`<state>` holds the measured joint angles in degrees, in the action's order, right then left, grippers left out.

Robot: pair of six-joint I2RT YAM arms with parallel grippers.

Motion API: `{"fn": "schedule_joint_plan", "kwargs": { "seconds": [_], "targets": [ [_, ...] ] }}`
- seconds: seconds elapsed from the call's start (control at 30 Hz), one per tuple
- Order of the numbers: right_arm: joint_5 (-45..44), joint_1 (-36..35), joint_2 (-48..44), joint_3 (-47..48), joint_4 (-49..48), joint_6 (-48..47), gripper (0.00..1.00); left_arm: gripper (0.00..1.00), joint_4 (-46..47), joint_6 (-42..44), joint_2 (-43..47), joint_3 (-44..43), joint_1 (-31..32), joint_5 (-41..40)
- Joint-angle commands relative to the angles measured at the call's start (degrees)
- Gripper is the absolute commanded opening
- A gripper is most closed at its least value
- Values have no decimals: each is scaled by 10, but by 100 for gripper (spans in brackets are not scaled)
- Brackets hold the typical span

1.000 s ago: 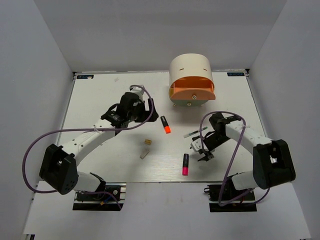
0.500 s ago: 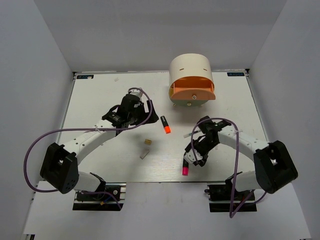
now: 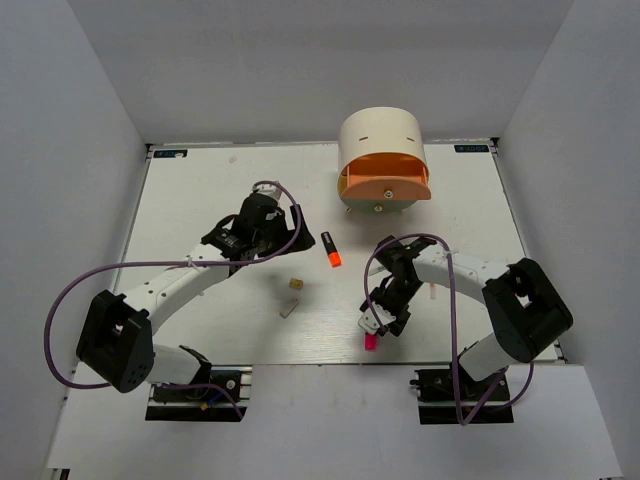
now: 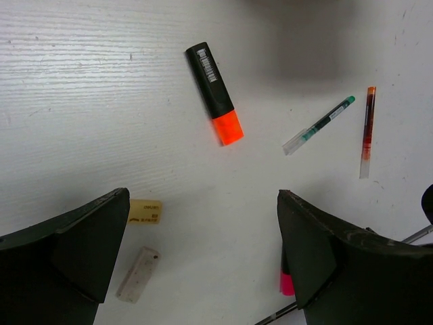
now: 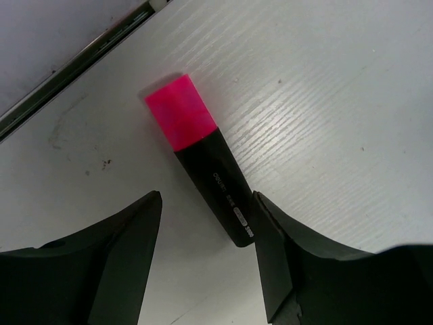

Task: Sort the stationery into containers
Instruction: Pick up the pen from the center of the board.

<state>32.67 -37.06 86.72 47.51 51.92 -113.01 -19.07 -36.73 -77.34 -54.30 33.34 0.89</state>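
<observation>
The orange highlighter is next for my left gripper, which should go to it and close on its black body (image 3: 331, 249) (image 4: 220, 108), just beside the highlighter's orange cap.
The pink highlighter (image 5: 203, 169), black-bodied, lies flat near the table's front edge (image 3: 370, 340). My right gripper (image 5: 206, 200) is open and straddles its black end. The right finger touches the body, and a gap remains at the left finger. My left gripper (image 4: 203, 196) hangs wide open and empty above the table, over bare tabletop. Ahead of it lie the orange highlighter (image 4: 215, 91), a green pen (image 4: 318, 126) and a red pen (image 4: 367, 131). A beige eraser (image 4: 145, 211) and a greyish eraser (image 4: 138, 273) lie by its left finger. The cream container unit (image 3: 380, 135) stands at the back with its orange drawer (image 3: 385, 186) pulled out.
The table's front edge and a metal rail (image 5: 81, 61) run just beyond the pink cap. Grey walls enclose the table on three sides. The orange highlighter (image 3: 331, 250) and both erasers (image 3: 293, 297) lie between the two arms.
My right gripper has swung left and down onto the pink highlighter, its jaws narrowing around it. The left arm has shifted only slightly.
</observation>
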Motion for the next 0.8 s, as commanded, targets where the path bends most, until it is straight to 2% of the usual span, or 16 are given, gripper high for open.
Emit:
{"fn": "schedule_joint_plan", "kwargs": {
  "seconds": [0.0,0.17,0.23,0.33,0.37,0.43,0.47,0.5,0.57,0.6,0.67,0.7,0.77],
  "targets": [
    [-15,-14,13,17,-3,-169,62,100,1,-6,27,9,-1,-2],
    [-35,-41,46,19,-43,-105,62,100,1,-6,27,14,-1,-2],
    [-46,-47,57,23,-55,-90,59,100,6,-12,27,19,-1,3],
    [-55,-51,69,31,-62,-56,50,100,21,-24,27,26,-1,23],
    [-54,-50,67,34,-58,-30,42,100,21,-24,22,26,-1,23],
    [-45,-48,63,36,-57,-1,34,100,28,-30,9,32,-1,34],
    [-41,-46,58,37,-53,14,24,100,34,-35,4,32,-1,34],
    [-38,-47,44,36,-54,24,20,100,34,-35,-8,32,-1,40],
    [-22,-45,29,30,-61,57,15,100,40,-40,-19,26,-1,46],
    [-16,-42,0,29,-72,104,12,100,47,-41,-32,26,-1,51],
    [7,-40,-35,24,-96,151,11,100,54,-41,-47,11,-1,56],
    [13,-35,-57,22,-124,231,9,100,54,-41,-56,6,-1,62],
    [23,-28,-100,15,-155,294,8,100,54,-41,-91,-20,-1,68]
  ]
}}
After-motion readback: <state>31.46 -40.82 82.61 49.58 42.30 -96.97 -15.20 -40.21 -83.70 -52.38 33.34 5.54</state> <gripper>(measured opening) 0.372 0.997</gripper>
